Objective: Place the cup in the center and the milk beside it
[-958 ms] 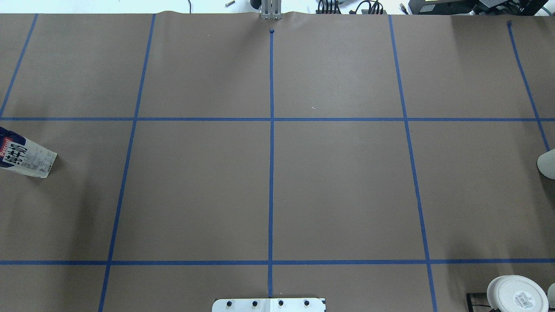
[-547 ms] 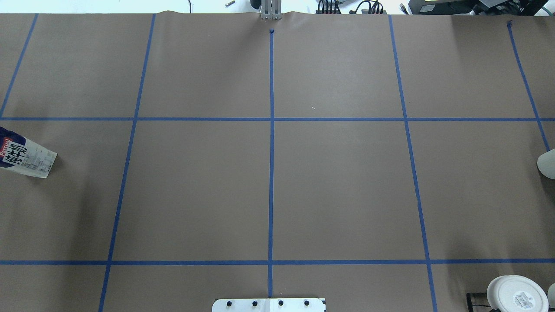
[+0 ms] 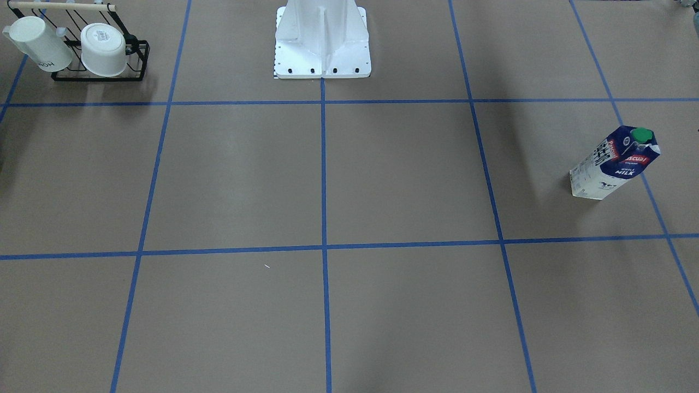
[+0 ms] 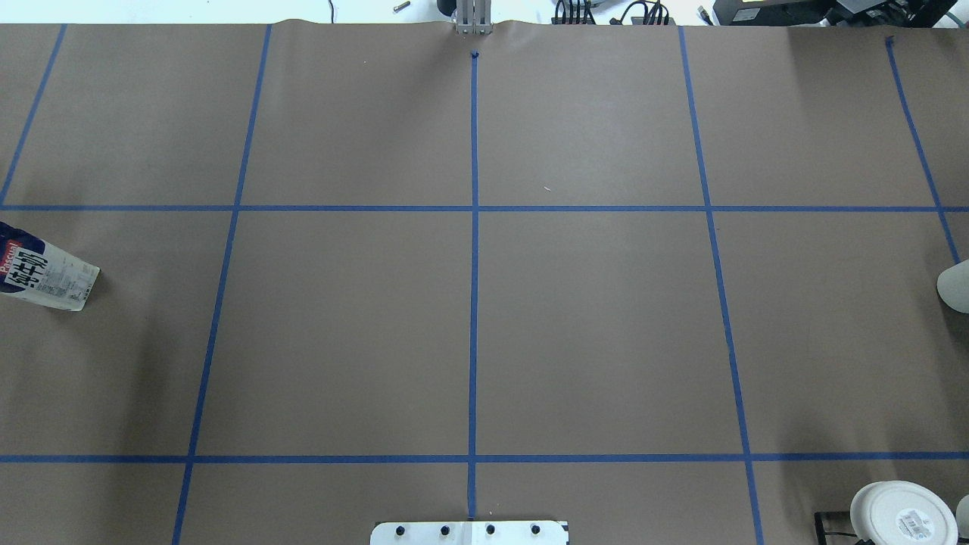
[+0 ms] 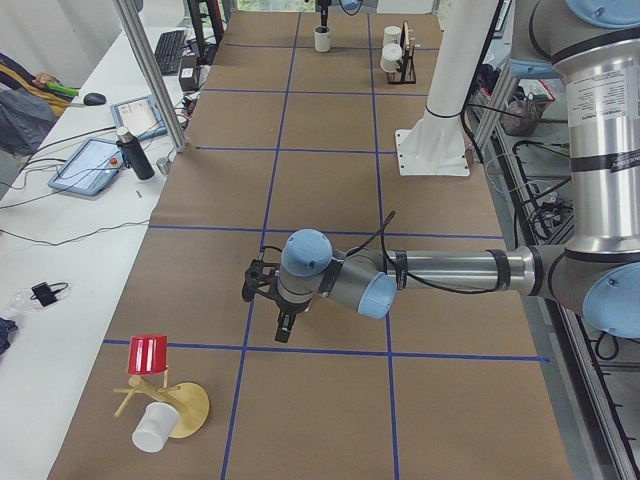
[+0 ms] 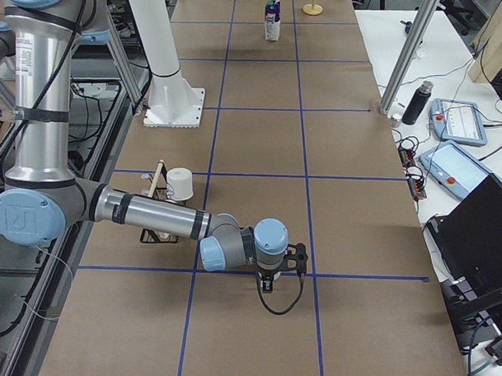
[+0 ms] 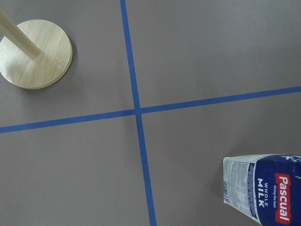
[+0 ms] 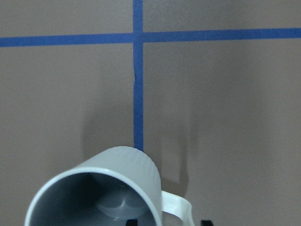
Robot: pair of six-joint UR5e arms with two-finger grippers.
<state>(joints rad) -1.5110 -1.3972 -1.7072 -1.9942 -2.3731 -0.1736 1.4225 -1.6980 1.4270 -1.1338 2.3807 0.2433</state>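
Observation:
My right gripper is going to set the cup down on the middle blue line's crossing farther from the white base [image 3: 320, 239]. The cup still stands at the table's end.
The milk [image 3: 614, 164], a carton with a dark blue top and a green cap, stands upright near the table's left end. It shows at the left edge of the overhead view [image 4: 45, 276] and in the left wrist view [image 7: 261, 190]. The cup [image 8: 94, 195], a short white mug with a grey inside, stands at the right end, cut off by the overhead view's edge [image 4: 955, 286]. My right gripper [image 6: 267, 283] is down at it, its two dark fingertips [image 8: 131, 221] apart at the frame's bottom edge, astride the rim and handle. My left gripper [image 5: 283, 325] hangs above the table near the milk; I cannot tell if it is open.
A black wire rack [image 3: 101, 73] with two other white mugs stands at the near right corner [image 4: 901, 515]. A wooden stand [image 5: 160, 400] with a red and a white cup is at the left end; its base [image 7: 35, 54] is near the milk. The robot's white base [image 3: 322, 38] is mid-table.

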